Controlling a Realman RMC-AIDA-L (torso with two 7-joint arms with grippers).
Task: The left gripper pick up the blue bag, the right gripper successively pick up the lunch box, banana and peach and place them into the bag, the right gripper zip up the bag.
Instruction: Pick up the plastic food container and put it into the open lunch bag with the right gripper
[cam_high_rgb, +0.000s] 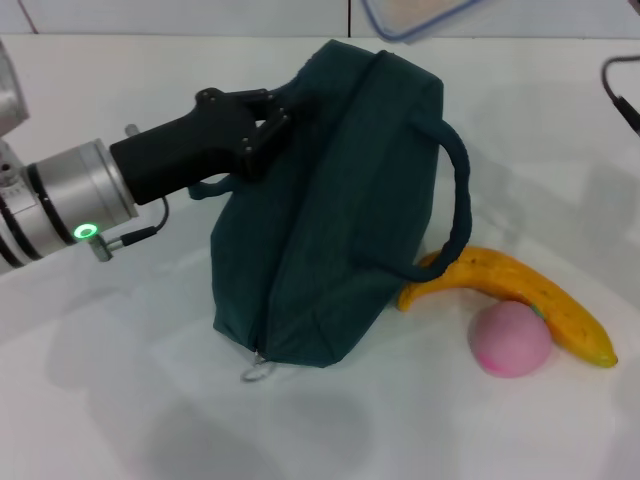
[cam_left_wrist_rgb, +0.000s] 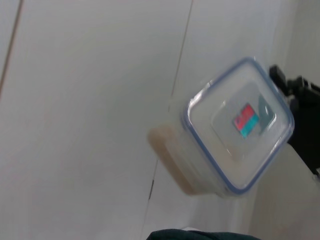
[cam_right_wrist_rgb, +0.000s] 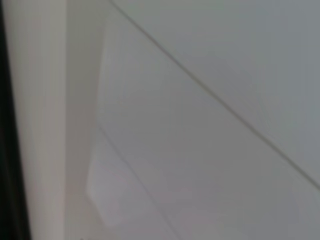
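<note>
Next, my right gripper releases the lunch box, which hangs tilted above the bag now, inside the blue bag (cam_high_rgb: 343, 178), along the zipper between the bag's handles.
The blue bag (cam_high_rgb: 330, 210) lies on the white table, zipper open but its sides fallen together, with its metal ring pull (cam_high_rgb: 255, 372) at the front. My left gripper (cam_high_rgb: 265, 125) is shut on the bag's upper left edge, by a handle. The banana (cam_high_rgb: 520, 295) and the pink peach (cam_high_rgb: 510, 338) lie touching each other to the right of the bag. The lunch box (cam_left_wrist_rgb: 239, 127), clear with a blue-rimmed lid and a sticker, hangs tilted in the air behind the bag; it also shows at the head view's top edge as the lunch box (cam_high_rgb: 415, 15). My right gripper (cam_left_wrist_rgb: 295, 107) grips its far edge.
A black cable loop (cam_high_rgb: 620, 90) shows at the right edge of the head view. One bag handle (cam_high_rgb: 455, 190) arches toward the banana. The white table (cam_high_rgb: 120, 380) has bare surface in front and to the left. The right wrist view holds only pale wall.
</note>
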